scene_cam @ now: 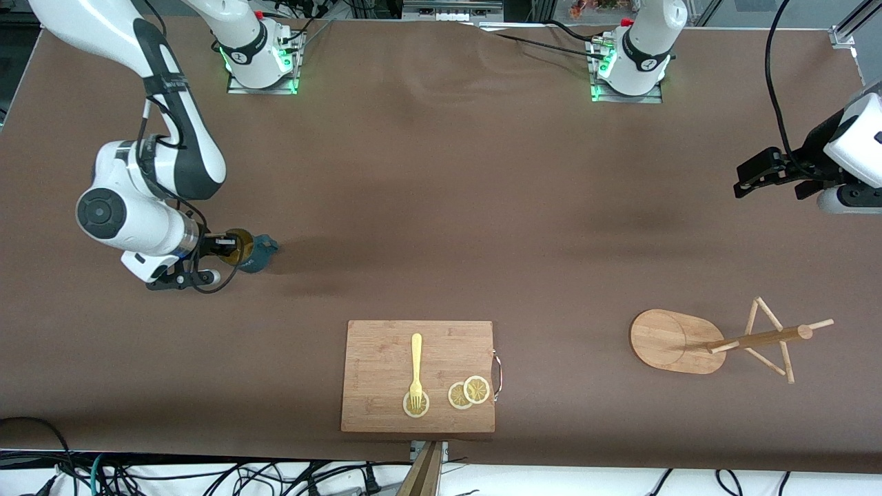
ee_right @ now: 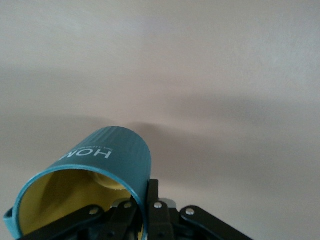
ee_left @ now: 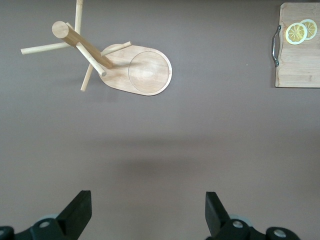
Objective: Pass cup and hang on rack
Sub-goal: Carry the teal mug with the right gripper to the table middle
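My right gripper has the teal cup to set down. Next, I place it on bare brown table (scene_cam: 487,218) between the cutting board and my arm bases.
The teal cup (scene_cam: 258,251) with a yellow inside is held tilted in the air near the right arm's end of the table, its mouth turned toward my right gripper (scene_cam: 231,248). In the right wrist view my right gripper (ee_right: 142,200) is shut on the wall of the cup (ee_right: 110,155), one finger inside the rim and one outside. The wooden rack (scene_cam: 665,341) stands toward the left arm's end, with pole and pegs pointing up. My left gripper (scene_cam: 751,176) hangs open and holds nothing. The left wrist view shows my left gripper (ee_left: 148,200) over bare table, the rack (ee_left: 145,70) some way off.
A wooden cutting board (scene_cam: 382,358) lies near the front edge at mid-table. On it are a yellow fork (scene_cam: 416,362) and lemon slices (scene_cam: 468,393). The board (ee_left: 300,65) also shows in the left wrist view. Brown table lies between cup and rack.
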Controlling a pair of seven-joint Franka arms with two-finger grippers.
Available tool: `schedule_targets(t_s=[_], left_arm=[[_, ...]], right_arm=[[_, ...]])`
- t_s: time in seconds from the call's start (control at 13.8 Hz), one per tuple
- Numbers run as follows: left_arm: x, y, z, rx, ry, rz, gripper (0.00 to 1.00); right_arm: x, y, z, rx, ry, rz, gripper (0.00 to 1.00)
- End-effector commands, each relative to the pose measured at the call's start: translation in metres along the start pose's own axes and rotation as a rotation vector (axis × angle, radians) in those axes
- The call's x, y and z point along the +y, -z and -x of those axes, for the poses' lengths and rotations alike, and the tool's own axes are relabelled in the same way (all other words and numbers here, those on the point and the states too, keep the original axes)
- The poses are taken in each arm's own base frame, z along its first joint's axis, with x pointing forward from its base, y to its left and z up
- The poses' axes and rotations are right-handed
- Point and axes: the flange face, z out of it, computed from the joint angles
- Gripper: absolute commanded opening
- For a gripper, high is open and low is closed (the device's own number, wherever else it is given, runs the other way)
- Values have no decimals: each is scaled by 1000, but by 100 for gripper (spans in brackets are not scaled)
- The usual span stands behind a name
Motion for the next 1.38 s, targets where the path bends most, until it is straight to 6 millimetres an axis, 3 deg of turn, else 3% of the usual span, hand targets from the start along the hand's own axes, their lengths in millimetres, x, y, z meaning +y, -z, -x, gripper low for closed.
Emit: schedule_targets(t_s=[0.0, 0.22, 0.29, 0.51, 0.65, 0.8, 1.09, 1.16, 1.3], left_arm=[[0, 4, -1, 6, -2, 10, 100], [-1, 4, -1, 6, 0, 9, 100], [-1, 4, -1, 6, 0, 9, 100], [-1, 4, -1, 8, 0, 9, 100], [-1, 4, -1, 8, 0, 9, 100], [-1, 3, -2, 6, 0, 7, 100], [-3, 6, -2, 29, 6, 8, 100], [-1, 8, -2, 42, 6, 18, 100], [2, -8, -6, 37, 0, 27, 100]], right_arm=[[-53, 45, -9, -8, 40, -7, 0], [-133, 65, -8, -1, -90, -66, 0], [-169, 65, -4, -1, -128, -81, 0], [-298, 48, 9, 2, -150, -62, 0], [-356, 36, 12, 11, -297, -68, 0], [-423, 18, 26, 48, -323, -84, 0], [-499, -21, 48, 129, -379, -169, 0], [-511, -32, 55, 130, -385, -166, 0], [-521, -53, 63, 112, -372, -144, 0]])
